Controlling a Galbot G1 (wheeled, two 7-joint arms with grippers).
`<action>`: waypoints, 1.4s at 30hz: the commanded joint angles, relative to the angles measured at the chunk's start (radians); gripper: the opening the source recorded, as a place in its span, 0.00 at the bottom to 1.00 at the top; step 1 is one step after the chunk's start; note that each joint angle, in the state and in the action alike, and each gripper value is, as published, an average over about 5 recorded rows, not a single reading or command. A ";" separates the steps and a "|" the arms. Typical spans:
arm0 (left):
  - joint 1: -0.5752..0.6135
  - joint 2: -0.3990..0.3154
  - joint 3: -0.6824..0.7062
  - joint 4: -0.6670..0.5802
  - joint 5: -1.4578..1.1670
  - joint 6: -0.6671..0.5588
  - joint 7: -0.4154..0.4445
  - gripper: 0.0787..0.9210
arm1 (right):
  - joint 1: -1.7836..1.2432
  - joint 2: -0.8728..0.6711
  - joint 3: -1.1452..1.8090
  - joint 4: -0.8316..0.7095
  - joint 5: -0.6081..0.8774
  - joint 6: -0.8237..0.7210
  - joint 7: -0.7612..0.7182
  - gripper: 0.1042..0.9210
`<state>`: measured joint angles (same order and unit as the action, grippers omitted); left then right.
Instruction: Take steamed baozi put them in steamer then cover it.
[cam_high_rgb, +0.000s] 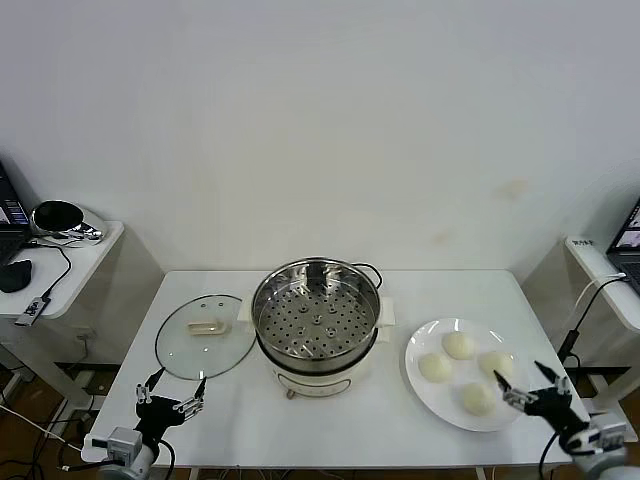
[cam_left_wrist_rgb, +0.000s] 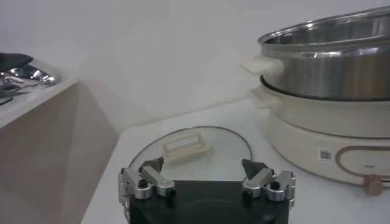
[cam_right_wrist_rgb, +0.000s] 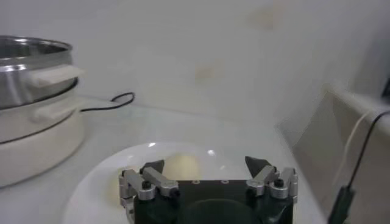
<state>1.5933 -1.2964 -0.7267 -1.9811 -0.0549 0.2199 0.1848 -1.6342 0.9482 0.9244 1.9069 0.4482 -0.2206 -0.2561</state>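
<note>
The robot's right gripper will next move to the baozi at the white plate's far edge (cam_high_rgb: 459, 345), nearest the wall, and close on that baozi's sides.
The steamer (cam_high_rgb: 317, 318), a shiny steel basket with a perforated floor on a white pot base, stands uncovered at the table's middle. Its glass lid (cam_high_rgb: 205, 335) lies flat to its left. Several cream-white baozi (cam_high_rgb: 458, 344) rest on a white plate (cam_high_rgb: 425, 395) to the right. My left gripper (cam_high_rgb: 178, 385) hovers open at the front left, just before the lid (cam_left_wrist_rgb: 189, 152), with the steamer (cam_left_wrist_rgb: 329, 61) beyond. Over the plate's near right edge, my right gripper (cam_high_rgb: 520, 377) is open; one baozi (cam_right_wrist_rgb: 181, 165) lies just ahead of its jaws (cam_right_wrist_rgb: 204, 163).
A side table (cam_high_rgb: 85, 255) with a black mouse, cable and a dark device stands at the left. Another side table (cam_high_rgb: 600, 275) with a laptop and a hanging cable is at the right. The pot's black cord (cam_high_rgb: 372, 268) loops behind the steamer.
</note>
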 joint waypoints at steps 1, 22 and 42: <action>0.028 -0.009 0.009 -0.035 0.019 -0.001 0.001 0.88 | 0.098 -0.230 0.084 -0.006 -0.150 -0.145 -0.170 0.88; 0.074 -0.082 -0.003 -0.146 0.048 -0.001 0.007 0.88 | 1.189 -0.475 -0.987 -0.464 -0.752 0.103 -0.927 0.88; 0.140 -0.118 -0.001 -0.212 0.091 -0.004 0.008 0.88 | 1.351 -0.173 -1.238 -0.722 -0.942 0.230 -0.948 0.88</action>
<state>1.7104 -1.4035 -0.7292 -2.1626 0.0286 0.2163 0.1928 -0.3864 0.6947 -0.1798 1.2810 -0.3872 -0.0428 -1.1681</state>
